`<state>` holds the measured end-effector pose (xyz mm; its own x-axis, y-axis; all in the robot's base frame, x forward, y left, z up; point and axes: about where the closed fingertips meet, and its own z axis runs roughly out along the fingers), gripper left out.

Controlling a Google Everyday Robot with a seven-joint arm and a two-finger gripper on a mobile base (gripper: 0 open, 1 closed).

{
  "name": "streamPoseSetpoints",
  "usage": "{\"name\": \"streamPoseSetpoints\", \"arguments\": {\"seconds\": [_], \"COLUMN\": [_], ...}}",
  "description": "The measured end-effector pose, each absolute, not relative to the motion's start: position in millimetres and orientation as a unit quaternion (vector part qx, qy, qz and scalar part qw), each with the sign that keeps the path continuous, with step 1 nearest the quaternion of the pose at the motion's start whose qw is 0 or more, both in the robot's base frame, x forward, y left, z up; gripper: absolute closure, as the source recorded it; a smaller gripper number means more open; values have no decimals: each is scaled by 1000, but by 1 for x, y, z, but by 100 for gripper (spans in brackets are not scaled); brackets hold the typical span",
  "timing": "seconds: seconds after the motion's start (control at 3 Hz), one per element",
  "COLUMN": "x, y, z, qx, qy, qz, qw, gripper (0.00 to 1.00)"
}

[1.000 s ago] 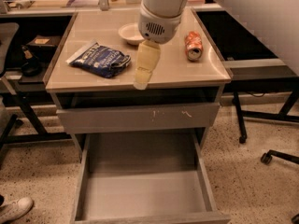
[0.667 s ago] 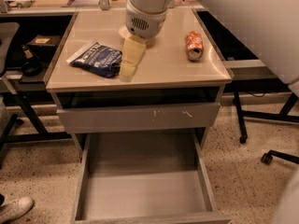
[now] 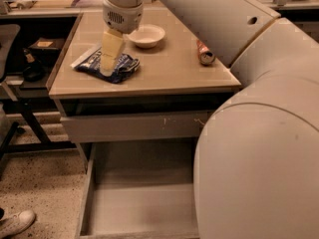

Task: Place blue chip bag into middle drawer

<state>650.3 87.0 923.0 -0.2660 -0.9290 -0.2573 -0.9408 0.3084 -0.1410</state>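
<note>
My gripper is to close on the crumpled middle of the blue chip bag (image 3: pixel 105 65), so that both ends of the bag stick out beside the fingers.
The blue chip bag (image 3: pixel 125 64) lies crumpled on the left part of the tan tabletop (image 3: pixel 164 71). My gripper (image 3: pixel 106 68) hangs from the white arm and points straight down onto the middle of the bag, covering part of it. The middle drawer (image 3: pixel 139 203) is pulled out low in front of the table, and its grey floor is bare. My arm hides the drawer's right side.
A white bowl (image 3: pixel 146 35) sits just right of the gripper at the back. An orange soda can (image 3: pixel 204 53) lies on the right of the tabletop. A shut grey drawer front (image 3: pixel 129 127) with white scratches is above the open drawer. A dark chair (image 3: pixel 7 59) and a shoe (image 3: pixel 16 223) are at the left.
My gripper has moved left, from the table's middle to directly over the blue chip bag. My arm now fills the right side.
</note>
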Motion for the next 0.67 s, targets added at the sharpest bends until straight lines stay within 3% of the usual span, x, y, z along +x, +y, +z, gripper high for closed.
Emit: {"name": "streamPoseSetpoints", "arguments": {"seconds": [0.67], "x": [677], "y": [137], "z": [892], "qx": [-592], "qy": [795], "qz": [40], "qw": [125], "gripper": [0]}}
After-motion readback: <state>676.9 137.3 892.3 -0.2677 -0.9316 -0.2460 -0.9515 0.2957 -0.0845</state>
